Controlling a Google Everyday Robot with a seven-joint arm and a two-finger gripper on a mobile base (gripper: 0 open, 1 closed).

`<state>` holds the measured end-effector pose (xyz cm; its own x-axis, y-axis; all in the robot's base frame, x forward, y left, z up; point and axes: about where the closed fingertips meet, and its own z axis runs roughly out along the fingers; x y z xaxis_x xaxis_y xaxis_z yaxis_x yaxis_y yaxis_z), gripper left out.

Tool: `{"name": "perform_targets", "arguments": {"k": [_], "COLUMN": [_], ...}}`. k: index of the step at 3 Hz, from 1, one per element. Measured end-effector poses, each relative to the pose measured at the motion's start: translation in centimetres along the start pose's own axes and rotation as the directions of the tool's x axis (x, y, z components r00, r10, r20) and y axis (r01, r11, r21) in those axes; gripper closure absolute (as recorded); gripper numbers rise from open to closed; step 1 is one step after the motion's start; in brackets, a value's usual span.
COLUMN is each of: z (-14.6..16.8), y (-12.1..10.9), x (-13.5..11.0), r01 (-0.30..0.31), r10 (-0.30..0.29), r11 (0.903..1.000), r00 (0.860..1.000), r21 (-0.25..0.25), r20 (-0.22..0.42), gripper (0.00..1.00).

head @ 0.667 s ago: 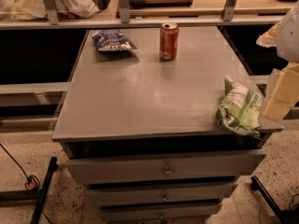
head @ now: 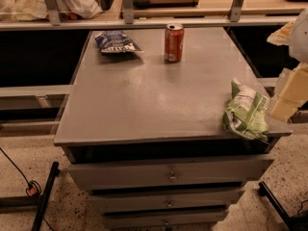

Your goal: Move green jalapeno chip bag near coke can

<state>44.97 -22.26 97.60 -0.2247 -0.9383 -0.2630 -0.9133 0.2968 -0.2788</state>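
Next, I close my gripper on the crumpled middle (head: 248, 109) of the green jalapeno chip bag, between the two ends of the bag.
The green jalapeno chip bag (head: 246, 112) lies crumpled at the front right corner of the grey cabinet top (head: 144, 95), partly over the edge. The coke can (head: 173, 43) stands upright at the back middle of the top, far from the bag. My gripper (head: 282, 108) comes in from the right edge of the view as cream-coloured parts. It sits right beside the bag's right side, well above the top.
A dark blue chip bag (head: 115, 42) lies at the back left, left of the can. A shelf rail with metal posts (head: 128, 4) runs behind the cabinet. Drawers (head: 168, 176) are below the top. Dark stand legs (head: 44, 196) are on the floor at left and right.
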Motion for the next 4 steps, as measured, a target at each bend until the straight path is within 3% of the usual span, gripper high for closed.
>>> {"name": "perform_targets", "arguments": {"k": [1, 2, 4], "z": [1.9, 4.0, 7.8], "y": [-2.8, -5.2, -5.3], "x": [0.3, 1.0, 2.7], "r01": [-0.003, -0.015, -0.015], "r10": [0.002, 0.015, 0.004], "r11": [0.9991, 0.9994, 0.9940], "r00": [1.000, 1.000, 0.996], "r21": [0.042, 0.031, -0.108], "r20": [0.019, -0.009, -0.094], "gripper": [0.00, 0.00, 0.00]}}
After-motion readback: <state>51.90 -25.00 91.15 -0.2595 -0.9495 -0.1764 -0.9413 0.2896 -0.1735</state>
